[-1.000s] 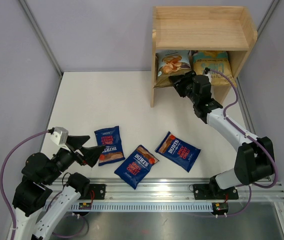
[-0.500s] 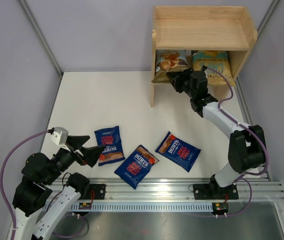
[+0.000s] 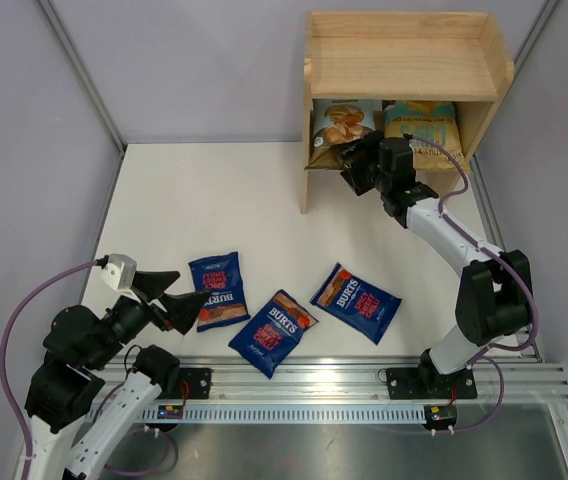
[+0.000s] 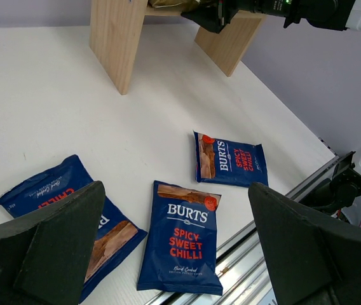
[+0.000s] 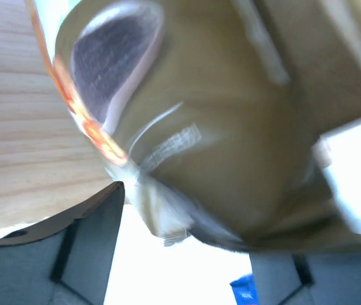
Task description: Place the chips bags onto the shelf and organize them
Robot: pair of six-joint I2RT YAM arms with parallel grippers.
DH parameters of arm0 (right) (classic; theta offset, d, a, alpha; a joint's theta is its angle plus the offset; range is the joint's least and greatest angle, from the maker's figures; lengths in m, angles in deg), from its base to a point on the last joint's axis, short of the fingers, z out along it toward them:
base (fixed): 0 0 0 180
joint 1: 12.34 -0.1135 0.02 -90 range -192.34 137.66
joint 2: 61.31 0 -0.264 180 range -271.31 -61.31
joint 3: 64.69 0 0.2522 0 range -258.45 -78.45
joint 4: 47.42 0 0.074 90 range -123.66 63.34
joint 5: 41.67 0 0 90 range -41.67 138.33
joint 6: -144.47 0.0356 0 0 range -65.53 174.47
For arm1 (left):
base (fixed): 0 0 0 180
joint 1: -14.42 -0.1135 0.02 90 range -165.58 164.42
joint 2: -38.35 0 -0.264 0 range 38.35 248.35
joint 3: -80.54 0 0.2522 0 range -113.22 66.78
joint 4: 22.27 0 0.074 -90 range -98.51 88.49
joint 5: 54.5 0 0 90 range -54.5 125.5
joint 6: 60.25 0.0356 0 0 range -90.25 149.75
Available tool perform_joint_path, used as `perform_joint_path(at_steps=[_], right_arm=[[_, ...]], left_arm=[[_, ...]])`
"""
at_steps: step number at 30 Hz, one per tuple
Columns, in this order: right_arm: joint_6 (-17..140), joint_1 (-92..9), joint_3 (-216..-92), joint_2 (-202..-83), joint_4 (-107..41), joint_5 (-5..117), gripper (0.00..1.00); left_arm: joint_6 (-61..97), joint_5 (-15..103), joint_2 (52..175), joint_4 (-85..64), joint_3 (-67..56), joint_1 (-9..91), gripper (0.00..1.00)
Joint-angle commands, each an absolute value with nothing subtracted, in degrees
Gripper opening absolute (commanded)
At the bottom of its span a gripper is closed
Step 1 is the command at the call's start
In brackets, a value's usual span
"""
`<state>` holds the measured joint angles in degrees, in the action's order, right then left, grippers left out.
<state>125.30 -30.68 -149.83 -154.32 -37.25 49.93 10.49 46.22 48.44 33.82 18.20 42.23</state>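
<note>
The robot's left gripper needs to grip the long outer edge (image 3: 195,292) of the BURTS bag farthest from the shelf, on the side away from the middle BURTS bag.
The wooden shelf (image 3: 404,60) stands at the back right. On its lower tier stand the pale blue bag (image 3: 341,122) and the golden-yellow bag (image 3: 421,122). My right gripper (image 3: 354,165) is open at the front of that tier, its fingers either side of the pale blue bag's (image 5: 218,127) bottom edge. Three dark blue BURTS bags lie flat on the table: left (image 3: 218,290), middle (image 3: 273,332), right (image 3: 356,302). My left gripper (image 3: 179,298) is open and empty, held above the table beside the left BURTS bag (image 4: 53,197), with the middle one (image 4: 185,236) between its fingers in the wrist view.
The white table (image 3: 204,200) is ringed by grey walls. A metal rail (image 3: 304,385) runs along the near edge. The shelf's side panel (image 4: 117,38) stands on the table. The shelf's top tier holds nothing.
My right gripper has moved down and in toward the shelf, and the pale blue bag has gone from leaning out of the lower tier to more upright inside. The left arm has not moved.
</note>
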Motion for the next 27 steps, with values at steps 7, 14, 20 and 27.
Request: perform_joint_path(at_steps=[7,14,20,27], right_arm=[[121.7,-30.6,-150.3,-148.8,-27.7,50.3,0.91],[119.6,-30.6,-148.9,-145.4,-29.6,54.2,0.99],[114.9,-30.6,-148.2,-140.6,-27.4,57.1,1.0],[101.9,-30.5,-139.2,-128.4,-20.4,53.9,0.99]], left_arm=[[10.8,45.5,48.7,31.6,18.2,42.3,0.99],[9.9,43.6,50.0,31.7,18.3,42.3,0.99],[3.1,28.2,60.3,36.9,16.1,42.3,0.99],[-4.0,24.2,74.6,27.5,22.7,40.8,0.99]])
